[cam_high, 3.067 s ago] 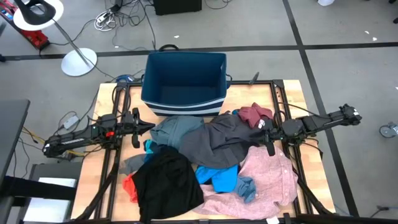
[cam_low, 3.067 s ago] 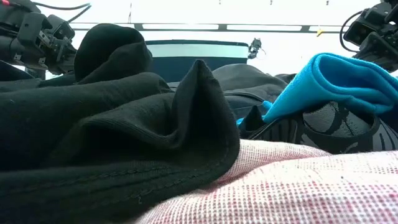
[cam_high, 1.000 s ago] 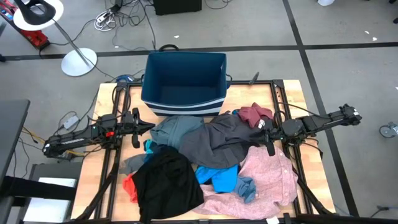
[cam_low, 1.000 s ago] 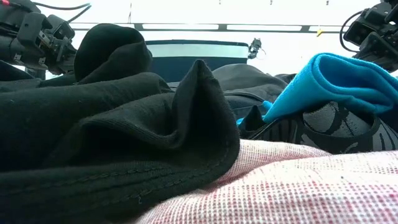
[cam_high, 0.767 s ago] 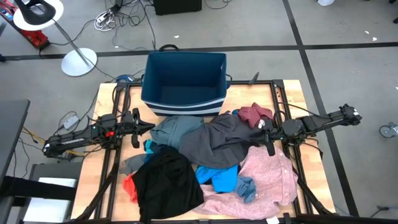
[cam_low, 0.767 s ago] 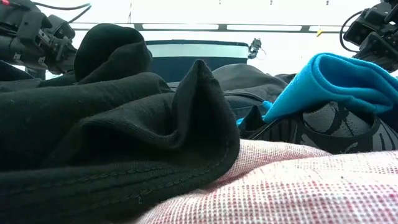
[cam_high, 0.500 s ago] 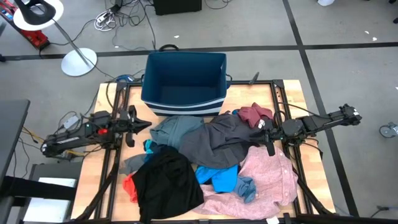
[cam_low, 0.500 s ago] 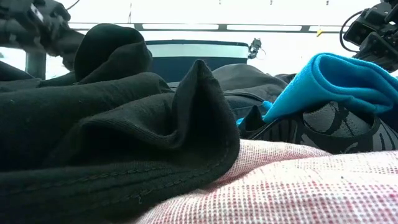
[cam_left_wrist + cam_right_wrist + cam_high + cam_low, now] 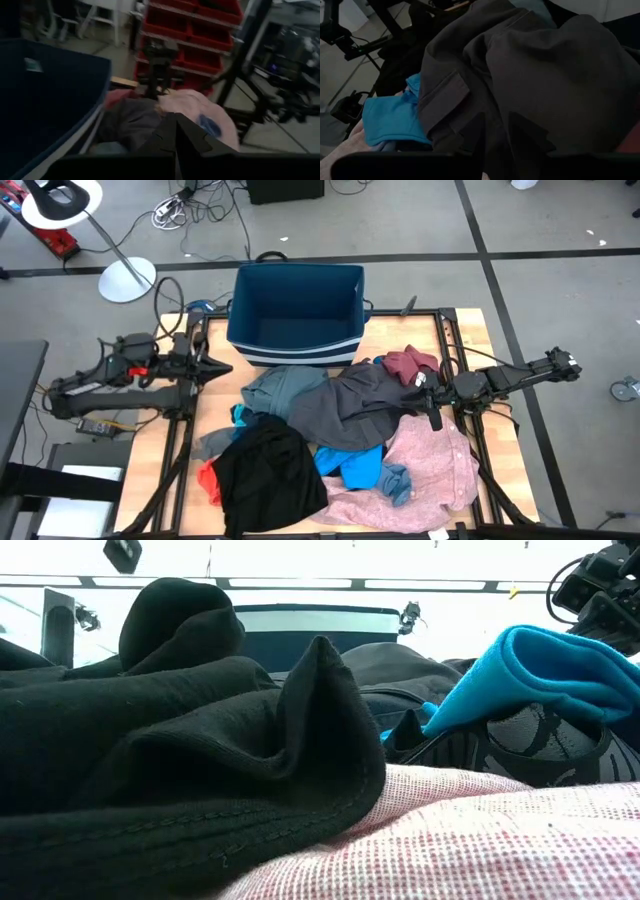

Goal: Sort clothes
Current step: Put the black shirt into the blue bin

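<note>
Next, I move my left gripper next to the far edge of the black garment (image 9: 273, 429), beside the teal-grey garment, and close it there.
The clothes lie in a heap on the wooden table: a black garment (image 9: 265, 475), a large pink shirt (image 9: 435, 465), a dark grey garment (image 9: 350, 410), a teal-grey one (image 9: 280, 388), bright blue pieces (image 9: 352, 463), a maroon piece (image 9: 410, 363) and a small red piece (image 9: 207, 478). My left gripper (image 9: 222, 367) is shut and empty, raised left of the heap near the bin's near left corner. My right gripper (image 9: 428, 402) is open at the dark grey garment's right edge (image 9: 530, 75), its fingers standing over the fabric.
A dark blue bin with white stripes (image 9: 295, 340) stands open at the table's far edge, behind the heap. A lamp base (image 9: 127, 280) and cables lie on the floor beyond the table. Bare wood shows at the table's far left (image 9: 170, 330) and far right corners.
My left arm has risen and swung toward the table's far left, away from the heap; in the low view it has lifted almost out of the picture. The clothes and my right arm have kept still.
</note>
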### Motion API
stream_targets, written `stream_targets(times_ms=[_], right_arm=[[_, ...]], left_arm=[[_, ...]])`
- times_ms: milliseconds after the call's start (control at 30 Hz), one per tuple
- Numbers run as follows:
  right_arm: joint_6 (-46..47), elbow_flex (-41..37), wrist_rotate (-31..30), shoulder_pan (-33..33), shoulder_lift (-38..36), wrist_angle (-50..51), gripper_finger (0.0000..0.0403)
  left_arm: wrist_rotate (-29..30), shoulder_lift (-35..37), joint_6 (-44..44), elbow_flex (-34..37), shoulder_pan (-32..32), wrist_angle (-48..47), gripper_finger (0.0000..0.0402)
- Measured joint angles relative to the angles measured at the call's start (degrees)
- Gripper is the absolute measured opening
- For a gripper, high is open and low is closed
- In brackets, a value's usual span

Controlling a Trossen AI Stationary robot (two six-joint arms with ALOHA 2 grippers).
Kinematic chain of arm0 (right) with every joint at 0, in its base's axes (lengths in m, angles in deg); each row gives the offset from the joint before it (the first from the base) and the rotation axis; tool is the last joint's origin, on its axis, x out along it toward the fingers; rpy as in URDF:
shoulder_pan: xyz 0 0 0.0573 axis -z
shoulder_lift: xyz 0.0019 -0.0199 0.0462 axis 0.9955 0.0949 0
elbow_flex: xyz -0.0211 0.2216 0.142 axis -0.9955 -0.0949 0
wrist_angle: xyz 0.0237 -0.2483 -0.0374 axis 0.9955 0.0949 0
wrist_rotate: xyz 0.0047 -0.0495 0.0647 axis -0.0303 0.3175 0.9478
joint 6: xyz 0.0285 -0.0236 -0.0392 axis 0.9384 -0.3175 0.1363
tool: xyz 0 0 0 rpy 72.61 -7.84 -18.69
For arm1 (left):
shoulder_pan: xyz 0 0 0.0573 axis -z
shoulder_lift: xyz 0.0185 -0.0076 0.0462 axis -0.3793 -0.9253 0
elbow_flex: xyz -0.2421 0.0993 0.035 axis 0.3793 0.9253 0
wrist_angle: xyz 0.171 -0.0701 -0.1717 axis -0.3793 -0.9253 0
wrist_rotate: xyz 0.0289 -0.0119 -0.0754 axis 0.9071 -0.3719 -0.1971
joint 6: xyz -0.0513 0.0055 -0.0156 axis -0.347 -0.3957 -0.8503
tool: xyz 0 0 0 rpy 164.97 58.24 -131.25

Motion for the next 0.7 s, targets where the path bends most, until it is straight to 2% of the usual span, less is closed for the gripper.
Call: stream_targets(times_ms=[300,467,700], right_arm=[[0.0,0.0,-0.01,0.02,0.0,-0.01,0.0089],[0.0,-0.01,-0.01,0.02,0.0,0.0,0.0089],[0.0,0.0,-0.01,0.02,0.0,0.0,0.0089]], left_arm=[[3.52,-12.32,2.6,-7.95,8.22,-5.15,0.0007],[2.62,-18.85,2.69,-9.71,11.3,-5.43,0.0007],[3.08,-24.64,-1.58,-10.73,17.12,-6.59,0.0007]])
